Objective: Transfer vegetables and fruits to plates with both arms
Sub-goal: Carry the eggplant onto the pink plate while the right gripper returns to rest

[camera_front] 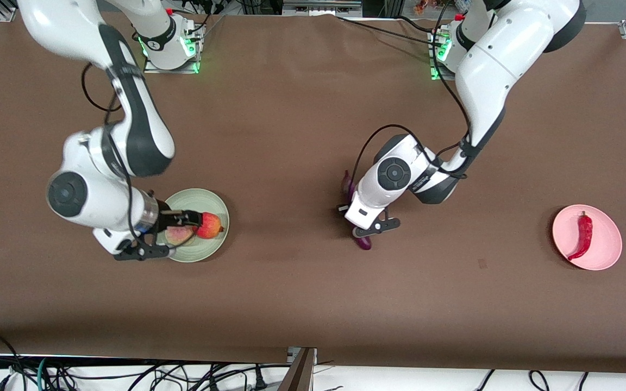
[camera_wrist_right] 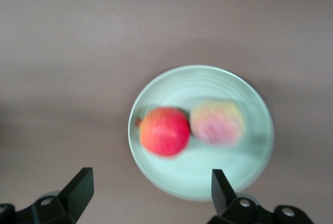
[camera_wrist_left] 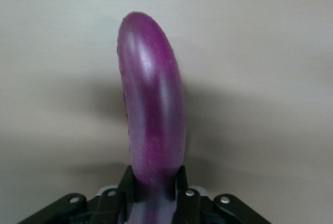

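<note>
I will release the long purple eggplant from my left gripper on the pink plate (camera_front: 586,225), beside the red chili pepper.
My left gripper (camera_front: 364,231) is shut on the long purple eggplant (camera_front: 348,184) near its middle, low over the middle of the table. The left wrist view shows the eggplant (camera_wrist_left: 153,109) sticking out from between the two fingers (camera_wrist_left: 126,182). My right gripper (camera_front: 185,225) hangs open and empty over the mint green plate (camera_front: 204,196). The red pomegranate (camera_front: 211,225) and the paler peach (camera_front: 178,234) lie side by side on that plate. The right wrist view shows the plate (camera_wrist_right: 208,76), the pomegranate (camera_wrist_right: 164,131) and the peach (camera_wrist_right: 217,121) below the spread fingers (camera_wrist_right: 80,185).
The pink plate (camera_front: 606,231) lies toward the left arm's end of the table with the red chili pepper (camera_front: 583,236) on it. The brown table cover (camera_front: 291,282) is bare between the two plates and along its front edge.
</note>
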Motion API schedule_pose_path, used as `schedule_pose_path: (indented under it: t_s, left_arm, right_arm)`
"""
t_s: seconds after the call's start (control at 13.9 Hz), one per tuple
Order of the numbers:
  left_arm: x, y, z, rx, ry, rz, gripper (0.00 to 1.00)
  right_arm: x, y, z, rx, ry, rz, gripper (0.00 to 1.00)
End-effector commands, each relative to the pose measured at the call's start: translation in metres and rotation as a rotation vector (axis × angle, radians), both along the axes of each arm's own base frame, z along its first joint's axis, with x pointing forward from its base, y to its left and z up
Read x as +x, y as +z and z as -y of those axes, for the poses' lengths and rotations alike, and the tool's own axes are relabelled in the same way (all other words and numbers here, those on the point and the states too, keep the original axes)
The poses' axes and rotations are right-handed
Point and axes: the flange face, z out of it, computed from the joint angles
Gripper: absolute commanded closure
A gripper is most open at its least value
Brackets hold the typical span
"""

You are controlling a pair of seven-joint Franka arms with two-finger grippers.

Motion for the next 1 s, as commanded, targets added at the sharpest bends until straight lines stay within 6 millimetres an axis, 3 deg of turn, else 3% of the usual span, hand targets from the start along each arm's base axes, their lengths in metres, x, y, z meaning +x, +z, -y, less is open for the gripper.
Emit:
schedule_pose_path:
  t_s: [0.0,0.14,0.22,0.36,0.5,0.79,0.93]
  left_arm:
    - [0.006,0.047,-0.056,0.182,0.003,-0.068,1.00]
    - [0.010,0.055,-0.095,0.277,-0.044,-0.113,1.00]
    - [0.013,0.055,-0.116,0.335,-0.076,-0.139,1.00]
    - [0.019,0.057,-0.160,0.448,-0.186,-0.184,1.00]
    - [0.033,0.052,-0.227,0.528,-0.232,-0.238,1.00]
    - [0.051,0.059,-0.359,0.468,-0.385,-0.317,0.94]
    - [0.061,0.072,-0.406,0.381,-0.543,-0.293,0.94]
  right_arm:
    - [-0.053,0.108,0.019,-0.047,0.045,-0.025,0.00]
    - [-0.079,0.158,0.037,-0.047,0.041,-0.023,0.00]
    - [-0.085,0.166,0.047,-0.051,0.035,-0.033,0.00]
    - [-0.093,0.168,0.069,-0.066,0.081,-0.024,0.00]
    - [-0.102,0.170,0.079,-0.063,0.081,-0.020,0.00]
    - [-0.102,0.182,0.085,-0.068,0.075,-0.053,0.00]
    - [-0.100,0.184,0.086,-0.067,0.072,-0.048,0.00]
